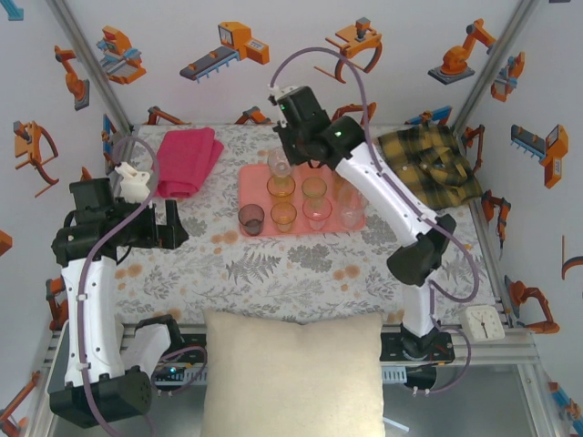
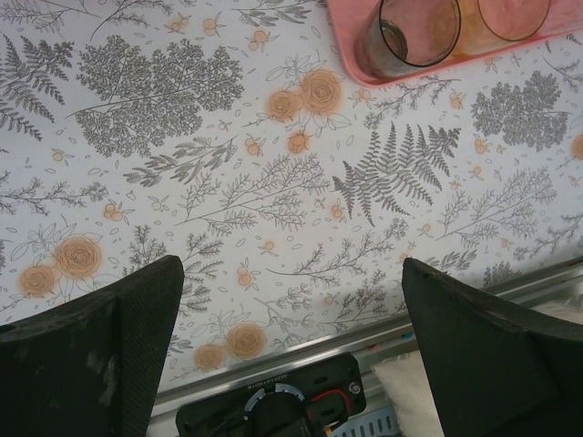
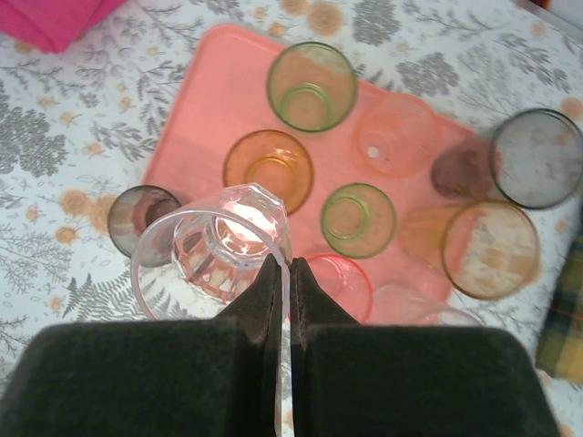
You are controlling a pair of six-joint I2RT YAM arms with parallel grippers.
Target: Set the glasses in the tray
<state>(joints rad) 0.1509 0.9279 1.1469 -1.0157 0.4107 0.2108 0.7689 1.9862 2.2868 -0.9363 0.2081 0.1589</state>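
Note:
I should use my right gripper to set the clear faceted glass, still held upright over the tray's far part, down on the tray (image 1: 253,192) (image 3: 187,173) just behind the smoky grey glass.
The salmon-pink tray (image 1: 250,182) lies mid-table with several glasses standing in it: amber (image 3: 268,164), green (image 3: 311,86), pink (image 3: 393,135), and a smoky grey one (image 2: 414,36) at its near left corner. My right gripper (image 3: 285,264) is shut on the rim of a clear faceted glass (image 3: 214,250), which hangs upright over the tray's left part (image 3: 196,127). From above, that glass (image 1: 279,162) is at the tray's far left. My left gripper (image 2: 291,346) stands open with nothing in it, above the flowered cloth to the left of the tray.
A folded magenta towel (image 1: 187,159) lies left of the tray and a yellow plaid cloth (image 1: 428,159) to its right. A beige cushion (image 1: 291,373) sits at the near edge. A small white clock (image 1: 480,323) rests by the right arm's base.

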